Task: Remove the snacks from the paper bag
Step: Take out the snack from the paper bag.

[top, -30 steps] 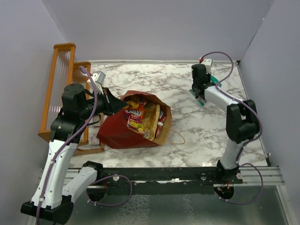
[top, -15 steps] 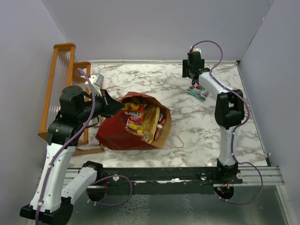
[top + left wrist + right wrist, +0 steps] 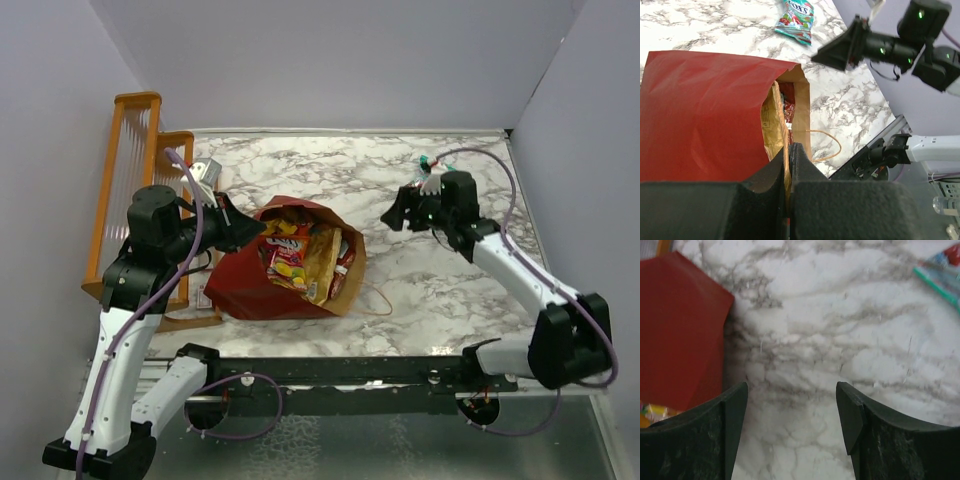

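Observation:
The robot's right gripper needs to next reach into the paper bag and close on the yellow packet's near end (image 3: 293,216), behind the red-yellow packs under the bag's far-side rim.
The dark red paper bag (image 3: 250,285) lies on its side on the marble, its mouth facing right. Several snacks (image 3: 300,255) show in the mouth: red-yellow packs and an orange-brown chip bag. My left gripper (image 3: 255,228) is shut on the bag's upper rim (image 3: 788,150), pinching the brown paper edge. A gold packet (image 3: 770,125) sits just inside. My right gripper (image 3: 393,215) hangs open and empty over bare marble to the right of the bag (image 3: 680,330), fingertips (image 3: 737,400) well apart. A teal-white pouch (image 3: 796,17) lies flat on the table behind it (image 3: 942,270).
An orange wooden rack (image 3: 125,190) stands against the left wall beside my left arm. One tan bag handle (image 3: 378,295) loops out on the table. Lilac walls close the back and sides; a black rail (image 3: 350,370) runs along the near edge.
My right gripper opened and left the teal-white pouch on the table at the back right, then rose a little and swung left toward the bag. The left gripper kept its hold.

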You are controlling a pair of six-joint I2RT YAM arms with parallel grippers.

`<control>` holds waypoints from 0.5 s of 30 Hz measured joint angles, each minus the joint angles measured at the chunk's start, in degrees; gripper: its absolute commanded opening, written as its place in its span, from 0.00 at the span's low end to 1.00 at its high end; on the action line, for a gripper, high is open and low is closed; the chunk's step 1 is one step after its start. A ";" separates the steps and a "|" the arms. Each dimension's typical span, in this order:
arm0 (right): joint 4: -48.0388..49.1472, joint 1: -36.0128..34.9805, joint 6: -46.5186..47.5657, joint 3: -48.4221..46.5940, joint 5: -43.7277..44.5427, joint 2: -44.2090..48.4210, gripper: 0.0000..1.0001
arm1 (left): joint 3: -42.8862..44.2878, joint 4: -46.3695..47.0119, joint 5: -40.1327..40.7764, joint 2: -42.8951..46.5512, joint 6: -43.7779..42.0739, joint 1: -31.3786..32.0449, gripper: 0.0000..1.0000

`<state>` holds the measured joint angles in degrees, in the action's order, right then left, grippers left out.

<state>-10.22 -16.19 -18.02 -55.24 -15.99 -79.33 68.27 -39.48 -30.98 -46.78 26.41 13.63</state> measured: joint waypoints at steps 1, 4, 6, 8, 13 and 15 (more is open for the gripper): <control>0.04 -0.02 -0.09 2.95 -0.90 2.73 0.71 | -0.22 0.04 0.02 0.17 0.00 0.00 0.00; -0.04 0.00 -0.76 12.55 -6.01 13.46 0.73 | -0.79 0.04 0.20 0.76 0.02 0.00 0.00; 0.02 0.00 -1.29 15.37 -10.12 18.84 0.76 | -0.92 0.02 0.37 1.01 0.02 0.00 0.00; 0.35 -0.52 -1.60 16.52 -13.25 22.75 0.76 | -0.92 -0.02 0.50 1.20 0.02 0.00 0.00; 1.55 -5.42 -2.51 16.83 -17.42 28.94 0.76 | -0.94 -0.02 0.74 1.38 0.04 0.00 0.00; 1.99 -8.09 -3.43 16.59 -18.05 29.14 0.76 | -1.11 0.02 0.90 1.64 0.15 0.00 0.00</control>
<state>-8.23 -24.27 -21.45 -38.65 -34.04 -50.19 67.16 -39.46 -30.09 -45.15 26.57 13.63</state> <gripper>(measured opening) 0.762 0.010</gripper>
